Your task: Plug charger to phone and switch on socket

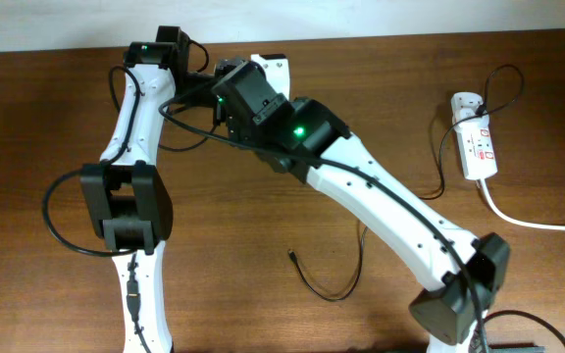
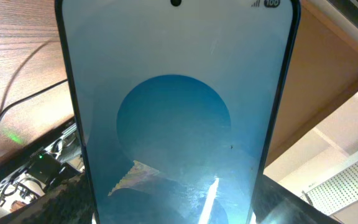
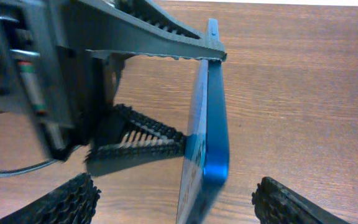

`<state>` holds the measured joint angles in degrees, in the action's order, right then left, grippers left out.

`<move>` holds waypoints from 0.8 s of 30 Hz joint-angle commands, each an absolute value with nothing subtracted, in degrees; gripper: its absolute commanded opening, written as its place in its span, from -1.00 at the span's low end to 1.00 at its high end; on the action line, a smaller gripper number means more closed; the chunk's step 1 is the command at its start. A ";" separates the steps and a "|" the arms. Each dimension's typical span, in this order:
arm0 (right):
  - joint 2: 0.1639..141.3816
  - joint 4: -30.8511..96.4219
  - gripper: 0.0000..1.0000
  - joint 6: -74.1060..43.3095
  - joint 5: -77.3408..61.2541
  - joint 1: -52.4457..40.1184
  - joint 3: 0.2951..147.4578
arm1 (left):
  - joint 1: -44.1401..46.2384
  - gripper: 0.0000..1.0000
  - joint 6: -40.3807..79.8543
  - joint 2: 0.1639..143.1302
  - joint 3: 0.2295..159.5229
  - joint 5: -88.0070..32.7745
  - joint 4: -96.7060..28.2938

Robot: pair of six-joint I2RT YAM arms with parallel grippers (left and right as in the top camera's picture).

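I have the phone pinched across its width in my left gripper, so next my right gripper grasps the phone's near end point(image 3: 202, 194) and turns it edge-on for my left gripper.
The phone point(image 2: 179, 106) fills the left wrist view, blue screen with a darker oval. My left gripper point(image 2: 178, 210) is shut on its sides and holds it above the table. In the right wrist view the phone point(image 3: 209, 124) shows edge-on. My right gripper point(image 3: 176, 204) is open, one finger either side of the phone's near end, not touching. In the overhead view both grippers meet at the back centre, left point(image 1: 202, 74) and right point(image 1: 235, 96), hiding the phone. The charger's plug tip point(image 1: 292, 256) lies loose on the table. Its cable runs to the adapter point(image 1: 464, 102) on the socket point(image 1: 479, 147).
The socket's thick white cord point(image 1: 533, 222) runs off the right edge. The charger cable loops point(image 1: 346, 286) under my right arm near the front centre. The left arm's own black cable hangs at the left point(image 1: 52, 221).
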<state>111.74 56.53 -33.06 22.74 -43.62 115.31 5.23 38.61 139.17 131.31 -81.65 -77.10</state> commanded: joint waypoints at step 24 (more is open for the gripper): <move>114.28 54.59 -0.33 -36.62 31.70 -43.40 116.31 | 5.87 0.55 37.69 139.06 132.86 -86.96 -77.21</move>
